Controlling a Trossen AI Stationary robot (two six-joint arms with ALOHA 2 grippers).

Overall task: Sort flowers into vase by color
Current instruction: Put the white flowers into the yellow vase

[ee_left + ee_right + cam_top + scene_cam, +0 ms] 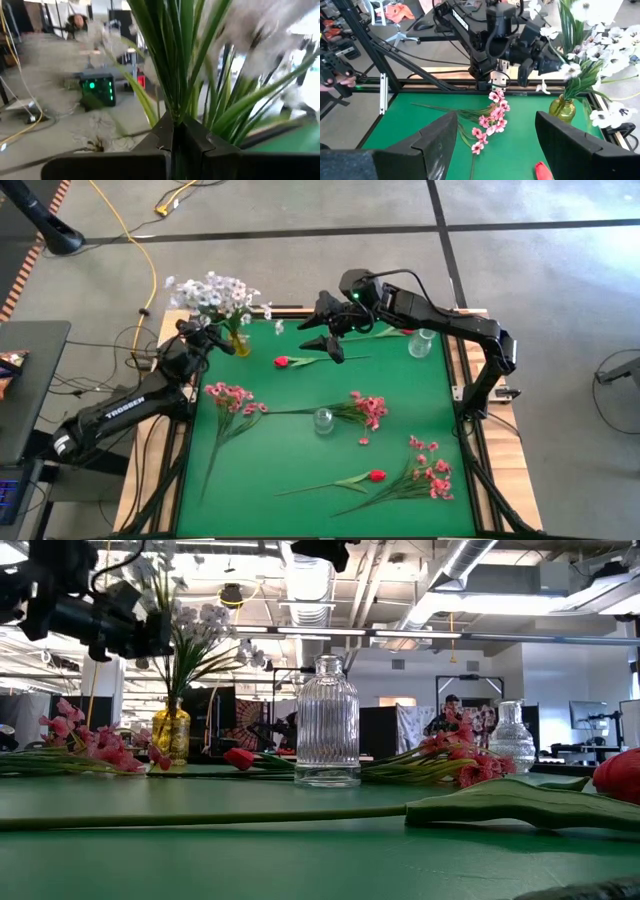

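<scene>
The robot's left gripper will release the whitish-lavender flowers, stems down, inside the small yellow vase [241, 345].
A whitish-lavender bunch [215, 293] stands upright with its stems in a small yellow vase [239, 343] at the table's far left corner; the low view shows vase [170, 734] and blooms [205, 618]. My left gripper [207, 333] is shut on this bunch's stems above the vase. My right gripper [323, 327] hovers open over the far middle, above and right of a red bud [283, 361] lying flat. Pink sprays [232, 396] [368, 408] [430, 475] and a second red bud [375, 476] lie on the mat. My left gripper [175, 142] pinches the bundle of green stems [176, 107] between its two shut fingers [197, 140], below the spreading leaves. It comes in roughly level from the table's near-left side, across the stems. The bunch stands upright, its lower stems [174, 690] running down into the yellow vase.
A ribbed clear vase [323, 420] stands mid-table between the pink sprays, and another clear vase [420, 344] stands far right. The green mat [300, 460] has free room near its middle front. The table's wooden edge [505, 480] frames it.
</scene>
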